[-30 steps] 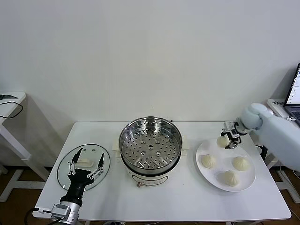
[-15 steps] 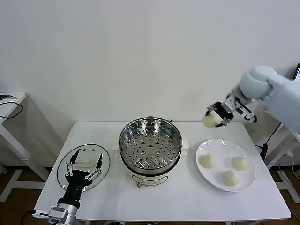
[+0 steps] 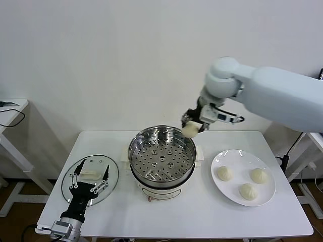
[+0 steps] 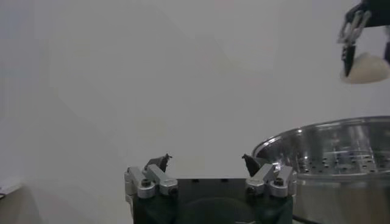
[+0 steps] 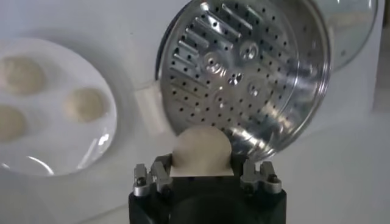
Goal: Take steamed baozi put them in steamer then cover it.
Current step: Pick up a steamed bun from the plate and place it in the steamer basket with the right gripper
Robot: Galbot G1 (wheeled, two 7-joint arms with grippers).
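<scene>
The baozi, now in the air over the steamer's rim, will go down from my right gripper onto the perforated tray (image 3: pixel 161 143) (image 5: pixel 243 117) near the far side of the steamer.
My right gripper (image 3: pixel 192 124) is shut on one steamed baozi (image 3: pixel 190 130) and holds it in the air over the far right rim of the steamer (image 3: pixel 161 156). The baozi fills the jaws in the right wrist view (image 5: pixel 202 149), with the steamer's perforated tray (image 5: pixel 244 67) below it. Three more baozi (image 3: pixel 225 173) (image 3: pixel 259 175) (image 3: pixel 248 191) lie on the white plate (image 3: pixel 243 153) at the right. The cover (image 3: pixel 90 179), glass with a cream handle, lies flat at the table's left. My left gripper (image 3: pixel 90 175) is open and hovers over the cover.
The white table (image 3: pixel 176 217) carries everything. The steamer stands in its middle on a cream base, with the plate to its right and the cover to its left. A side table (image 3: pixel 10 108) stands at the far left.
My right gripper has lifted one baozi off the plate and carried it left and up, from beside the plate to above the steamer's far right rim. The left arm has barely moved.
</scene>
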